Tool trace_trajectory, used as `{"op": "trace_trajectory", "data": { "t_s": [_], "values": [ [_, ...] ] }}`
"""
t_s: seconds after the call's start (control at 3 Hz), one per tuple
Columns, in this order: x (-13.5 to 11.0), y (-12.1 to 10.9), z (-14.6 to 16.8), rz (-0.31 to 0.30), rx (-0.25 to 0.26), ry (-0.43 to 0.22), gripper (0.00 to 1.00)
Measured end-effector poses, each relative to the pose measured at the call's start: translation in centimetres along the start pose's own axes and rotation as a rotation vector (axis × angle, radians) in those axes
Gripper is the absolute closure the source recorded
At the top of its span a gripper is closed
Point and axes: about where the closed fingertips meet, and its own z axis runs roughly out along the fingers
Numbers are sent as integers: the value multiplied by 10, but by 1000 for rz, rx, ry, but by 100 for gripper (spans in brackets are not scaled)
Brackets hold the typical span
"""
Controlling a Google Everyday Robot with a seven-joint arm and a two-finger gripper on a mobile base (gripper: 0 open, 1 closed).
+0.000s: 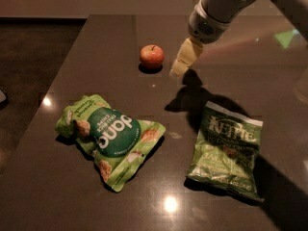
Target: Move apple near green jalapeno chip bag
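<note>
Next, I close my gripper on the upper part (pixel 153 51) of the red-orange apple, to move it near the green jalapeno chip bag.
A small red-orange apple (pixel 151 56) with a short stem sits upright at the far middle of the dark table. The green jalapeno chip bag (pixel 229 148), with white "Kettle" lettering, lies flat at the front right. My gripper (pixel 179 68) hangs from the arm that comes in from the upper right. It is above the table just right of the apple and apart from it. It is well beyond the Kettle bag.
A lighter green bag (pixel 110 137) with a big round dark-green label lies crumpled at the front left. The table's left edge (pixel 45 88) runs diagonally, with dark floor beyond it. A pale object (pixel 302 86) shows at the right frame edge.
</note>
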Motion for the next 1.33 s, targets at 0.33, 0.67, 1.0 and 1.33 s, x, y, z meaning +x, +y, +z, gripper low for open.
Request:
{"op": "trace_trajectory", "data": {
  "t_s": [0.33,0.67,1.0,1.33],
  "values": [
    [-17,-10,22,38,2,-21,0],
    [-31,-20,42,77,21,-50,0],
    [-45,-30,60,118,32,-75,0],
    [-56,-36,73,140,33,-86,0]
  ]
}}
